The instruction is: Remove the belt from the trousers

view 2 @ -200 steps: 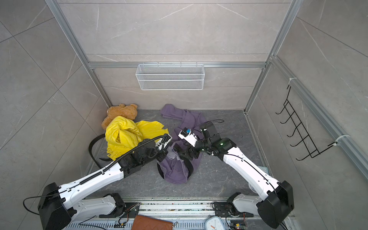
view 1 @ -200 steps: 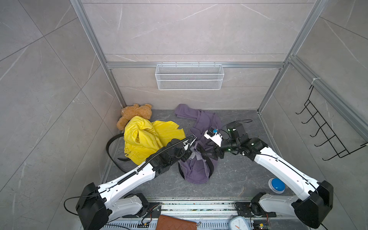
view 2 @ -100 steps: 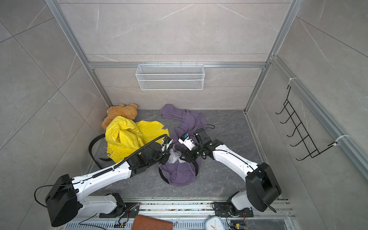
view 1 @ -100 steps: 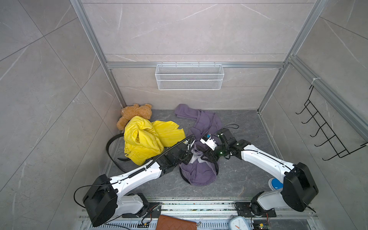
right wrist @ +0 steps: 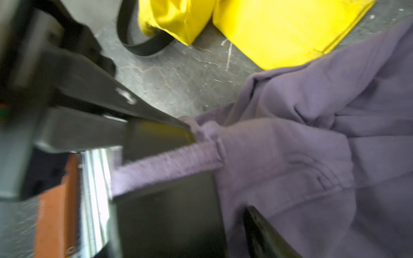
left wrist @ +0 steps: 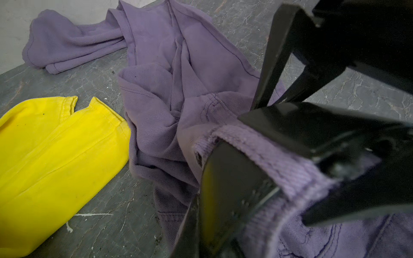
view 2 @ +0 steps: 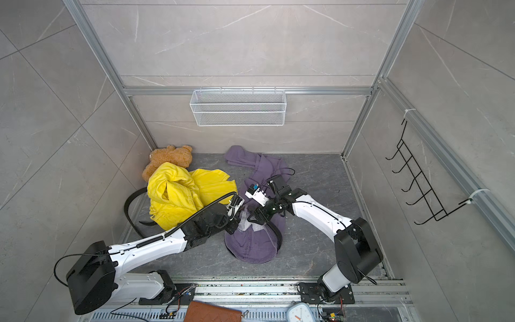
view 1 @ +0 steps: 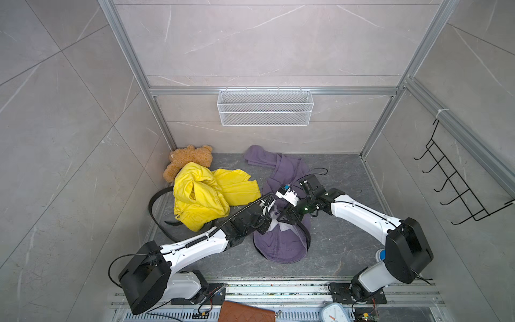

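Note:
One finger of my crooked right gripper is against the purple cloth beside the belt, so next I open it, square it up and grip the belt [right wrist: 169, 204] near the loop.
Purple trousers [view 1: 281, 245] [view 2: 256, 248] lie crumpled mid-floor, legs toward the back wall. A black belt [view 1: 307, 237] [left wrist: 230, 189] runs round their waistband and under a purple belt loop [left wrist: 268, 160]. My left gripper [view 1: 269, 220] [view 2: 239, 220] is shut on the belt just short of that loop. My right gripper [view 1: 284, 218] [view 2: 255, 218] meets it from the other side. It is open, its fingers apart astride the belt just past the loop. One finger [right wrist: 259, 232] rests against the purple cloth beside the belt [right wrist: 169, 219].
A yellow garment [view 1: 206, 195] with another black belt [view 1: 156, 212] lies to the left, a teddy bear [view 1: 189, 159] behind it. A wire basket [view 1: 264, 111] hangs on the back wall and a hook rack [view 1: 459, 189] on the right wall. A brown wallet [view 1: 245, 315] and a clock [view 1: 334, 315] sit at the front rail.
My right gripper has come down and leftward from over the trouser legs to the waistband beside the left gripper. The left gripper keeps its hold and has also come down.

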Tool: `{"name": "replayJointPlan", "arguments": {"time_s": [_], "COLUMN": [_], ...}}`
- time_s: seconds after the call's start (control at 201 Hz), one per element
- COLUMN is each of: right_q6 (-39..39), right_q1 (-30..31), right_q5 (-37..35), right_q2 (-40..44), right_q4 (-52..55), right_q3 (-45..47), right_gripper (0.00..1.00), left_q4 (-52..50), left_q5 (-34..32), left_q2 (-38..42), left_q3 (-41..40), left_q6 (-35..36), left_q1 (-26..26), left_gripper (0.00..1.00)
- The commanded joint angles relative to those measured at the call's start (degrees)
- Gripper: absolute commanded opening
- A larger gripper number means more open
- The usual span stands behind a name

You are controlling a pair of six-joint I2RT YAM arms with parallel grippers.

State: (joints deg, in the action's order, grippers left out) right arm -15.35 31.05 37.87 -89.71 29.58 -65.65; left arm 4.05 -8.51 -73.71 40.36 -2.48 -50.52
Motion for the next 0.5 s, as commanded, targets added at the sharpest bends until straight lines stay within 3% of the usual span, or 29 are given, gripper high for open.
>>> {"name": "replayJointPlan", "arguments": {"time_s": [0.0, 0.194, 0.493], "right_q6": [-4.52, -5.28, -4.05], "right_q1": [-1.41, -2.37, -2.81], "right_q5": [8.26, 12.31, 16.01], "right_q2": [-0.67, -3.67, -9.41], "right_q4": [7.26, 11.71, 12.48], "right_q3": [-3.99, -8.21, -11.88], "right_gripper": [0.73, 0.74, 0.67], "left_q4": [4.24, 4.25, 6.11], "left_q5": [-0.21, -1.22, -2.42], "left_q2": [0.63, 0.06, 1.17], "left_q3": [0.22, 0.69, -0.69], "left_q6": [0.41, 0.68, 0.94], "left_q1": [-0.39, -0.37, -0.37], "left_gripper": [0.00, 0.00, 0.00]}}
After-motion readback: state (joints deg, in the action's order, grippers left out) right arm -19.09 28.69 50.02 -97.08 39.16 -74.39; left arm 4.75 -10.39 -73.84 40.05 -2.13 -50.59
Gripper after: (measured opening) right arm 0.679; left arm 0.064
